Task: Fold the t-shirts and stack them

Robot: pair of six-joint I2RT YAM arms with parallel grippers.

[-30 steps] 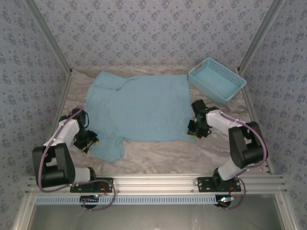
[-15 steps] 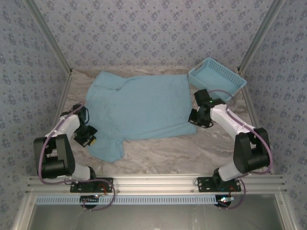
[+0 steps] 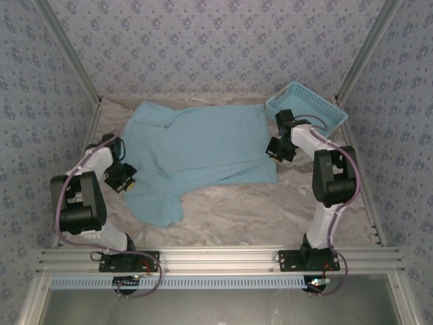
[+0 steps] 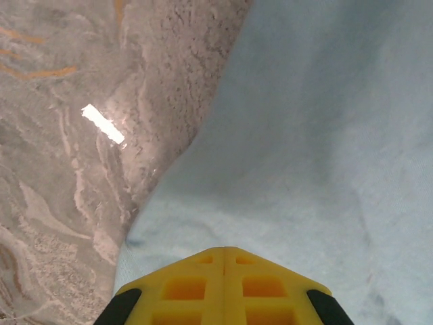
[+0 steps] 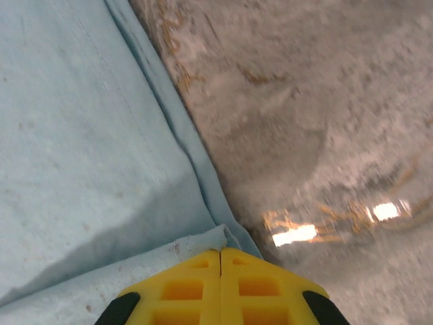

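My right gripper pinches a fold short of the t-shirt's front corner (image 3: 275,181); it should open, take that corner and draw the t-shirt frontward.
The light sky-blue t-shirt (image 3: 196,149) lies spread flat on the marbled table (image 3: 237,213), no print showing. My left gripper (image 3: 124,177) sits at the shirt's left edge, above the sleeve that hangs toward the front. In the left wrist view its yellow jaws are pressed together (image 4: 224,250) with the blue cloth (image 4: 325,135) running under them. My right gripper (image 3: 276,150) is at the shirt's right edge. In the right wrist view it is shut (image 5: 221,251) on a pinched-up fold of the hem, the t-shirt (image 5: 81,122) stretching away to the left.
A rigid light-blue lattice basket (image 3: 308,108) stands tilted at the back right corner, just behind the right gripper. Metal frame posts and patterned walls close in the table on three sides. Bare marble (image 5: 325,101) lies right of the shirt.
Both grippers have moved toward the back of the table, dragging the shirt with them. Its near edge now lies farther from the arm bases.
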